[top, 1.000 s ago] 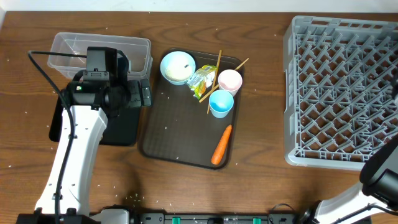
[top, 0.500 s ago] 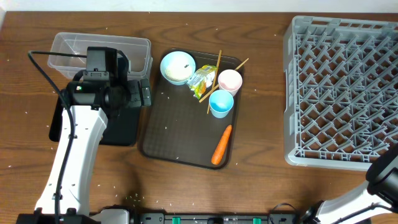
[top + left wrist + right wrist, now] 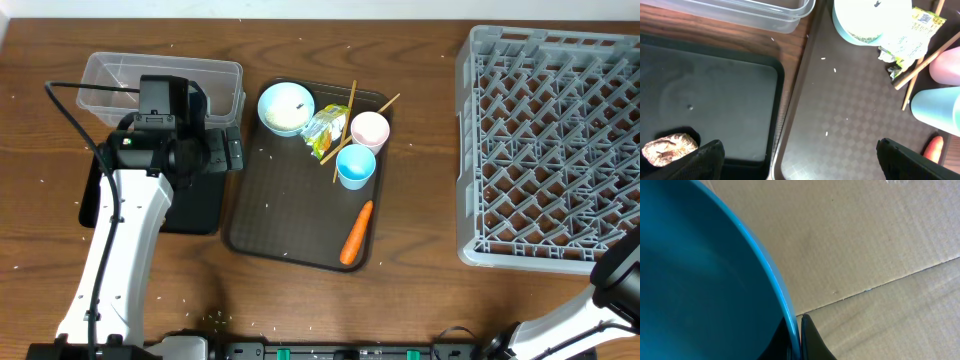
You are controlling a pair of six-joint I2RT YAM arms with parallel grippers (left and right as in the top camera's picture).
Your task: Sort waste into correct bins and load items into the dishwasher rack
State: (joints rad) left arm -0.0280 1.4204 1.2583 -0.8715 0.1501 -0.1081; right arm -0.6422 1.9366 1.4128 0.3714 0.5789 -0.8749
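Observation:
Next, my left gripper needs to go to the pink cup and grab its rim (image 3: 353, 124) on the side facing the crumpled wrapper.
My left gripper (image 3: 801, 164) hangs open over the seam between the shallow black tray (image 3: 725, 85) and the brown serving tray (image 3: 840, 125), holding nothing. A brown food scrap (image 3: 667, 146) lies in the black tray beside my left finger. On the serving tray stand the light blue bowl (image 3: 286, 107), the crumpled wrapper (image 3: 326, 128), crossed chopsticks (image 3: 345, 125), the pink cup (image 3: 369, 129) and the light blue cup (image 3: 355, 165). The carrot (image 3: 356, 232) lies near the tray's front edge. My right gripper (image 3: 799, 326) is shut on the rim of the blue plate (image 3: 705, 280), off the table over cardboard.
The clear tub (image 3: 160, 80) sits behind the black tray. The grey dishwasher rack (image 3: 550, 150) fills the right side, with no dishes showing in it. Part of my right arm (image 3: 622, 285) shows at the lower right edge. Small white crumbs dot the wooden table.
My right arm has slid a little further out of the overhead view at the lower right. The left arm and the objects have not moved.

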